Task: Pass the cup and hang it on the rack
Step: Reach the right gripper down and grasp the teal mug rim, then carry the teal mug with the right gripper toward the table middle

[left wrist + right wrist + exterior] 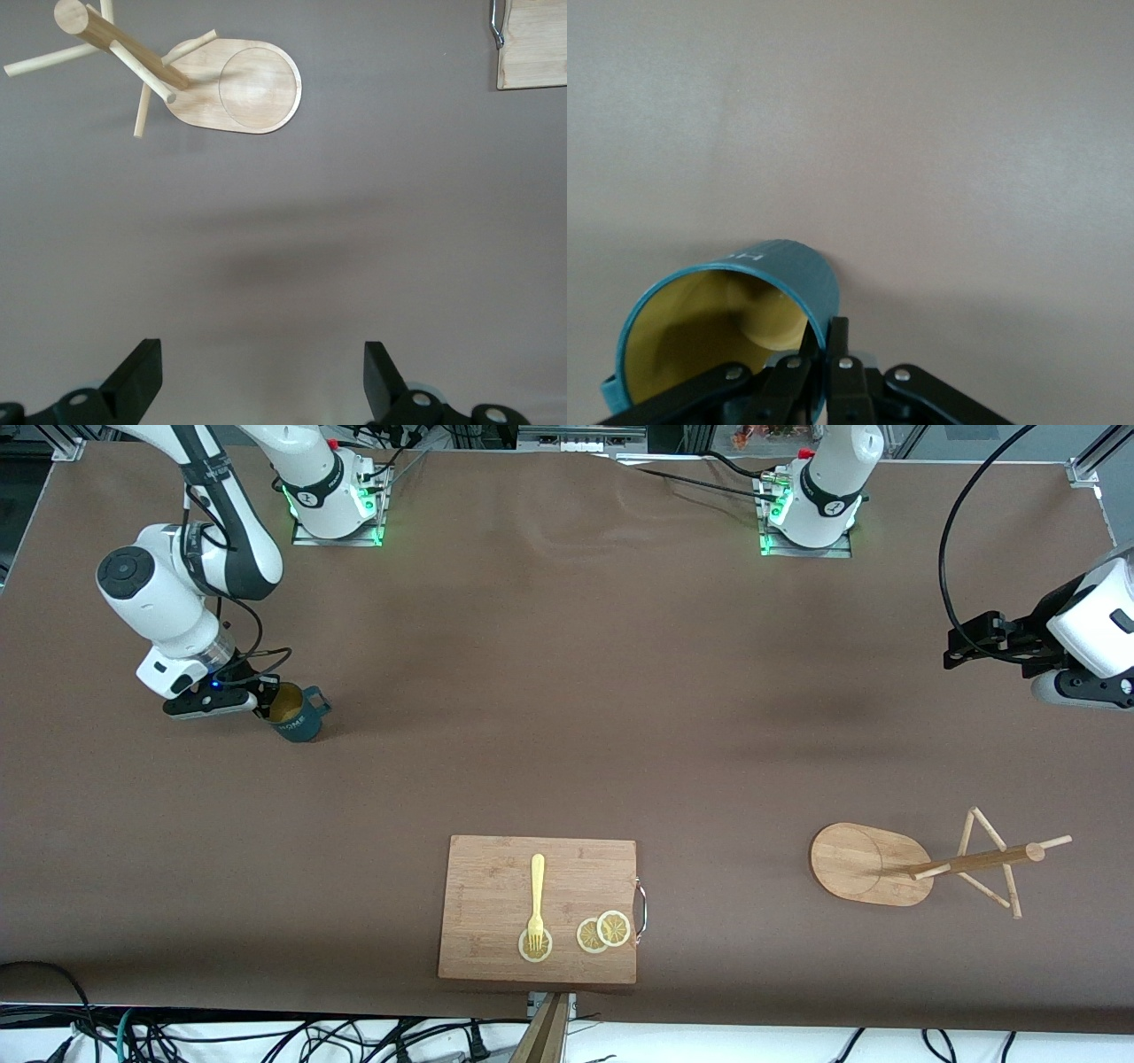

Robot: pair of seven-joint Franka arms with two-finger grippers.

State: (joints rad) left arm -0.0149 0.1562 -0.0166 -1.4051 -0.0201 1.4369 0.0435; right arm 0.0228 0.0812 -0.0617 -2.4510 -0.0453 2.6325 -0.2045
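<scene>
The dark teal cup will go down from my right gripper onto the brown cloth (622, 732), where I will set it well behind the handle end of the cutting board.
The dark teal cup (299, 715) sits at the right arm's end of the table, its yellowish mouth tipped toward my right gripper (266, 702). In the right wrist view that gripper (827, 329) is shut on the wall of the cup (744, 305), with one finger inside the rim and one outside. The wooden rack (866, 864) stands near the left arm's end, nearer the front camera, its pole (974, 861) bearing thin pegs. My left gripper (961, 646) hangs open and empty above the table; its wrist view shows the rack (239, 88) well ahead of its gripper (263, 372).
A bamboo cutting board (496, 868) lies near the table's front edge, mid-table, carrying a yellow fork (537, 895) and lemon slices (603, 932). A corner of that board (536, 44) shows in the left wrist view. Brown cloth covers the table between cup and rack.
</scene>
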